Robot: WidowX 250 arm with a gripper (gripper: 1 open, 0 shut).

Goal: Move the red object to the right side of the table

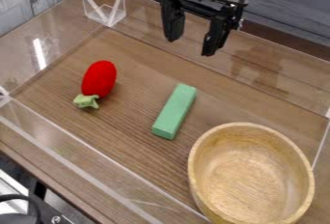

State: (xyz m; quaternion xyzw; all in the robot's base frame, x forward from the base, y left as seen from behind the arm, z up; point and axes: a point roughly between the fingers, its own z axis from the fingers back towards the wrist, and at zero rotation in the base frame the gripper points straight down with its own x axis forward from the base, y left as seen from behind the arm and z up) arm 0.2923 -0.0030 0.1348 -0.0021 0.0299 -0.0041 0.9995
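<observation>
Next, I grip the red object by the middle of its red body (98, 77), leaving its green leafy end free.
The red object (98, 78), a small oval toy fruit with a green leafy end (87, 101), lies on the left part of the brown wood-grain table (245, 83). My gripper (191, 38) hangs above the back middle of the table, pointing down, its two black fingers (171, 23) spread apart with nothing between them. It is well behind and to the right of the red object, not touching it.
A light green rectangular block (176, 110) lies near the middle. A round wooden bowl (252, 173) sits at the front right corner. Low clear acrylic walls (52, 30) border the tabletop.
</observation>
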